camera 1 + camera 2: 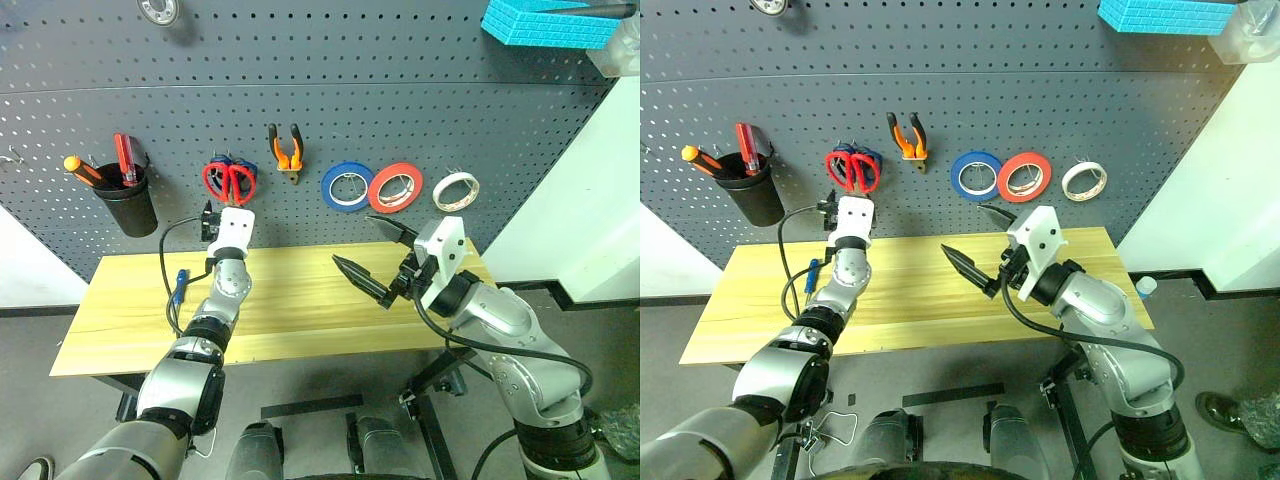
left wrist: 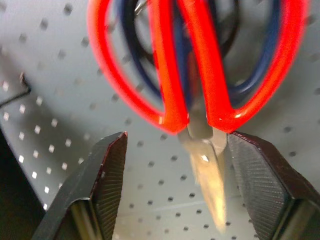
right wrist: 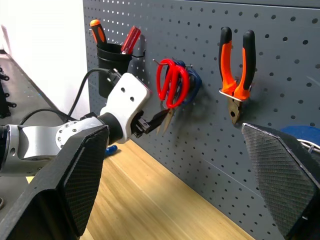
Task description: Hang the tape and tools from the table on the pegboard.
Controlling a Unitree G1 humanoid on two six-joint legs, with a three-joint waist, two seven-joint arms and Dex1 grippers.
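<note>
Next, my left gripper moves next to the blue-handled screwdriver on the table and closes on its handle's end (image 1: 178, 297) beside the metal rod.
The red-handled scissors (image 1: 229, 179) hang on a hook of the dark grey pegboard (image 1: 400, 100), in front of blue-handled scissors. My left gripper (image 2: 177, 135) sits just below them, open, its fingers (image 2: 102, 185) on either side of the blades with gaps showing. Further right on the board hang the orange-handled pliers (image 1: 287, 150) and the whitish tape (image 1: 455, 190). The blue-handled screwdriver (image 1: 179, 290) lies on the table (image 1: 300, 320) at the left, beside my left arm. My right gripper (image 1: 352, 238) hovers open over the table's right half, holding nothing.
A blue tape roll (image 1: 347, 186) and a red one (image 1: 394, 187) hang between the pliers and the tape. A black cup (image 1: 125, 205) with red and orange screwdrivers hangs at the left. A blue ribbed block (image 1: 545, 22) sits at the top right.
</note>
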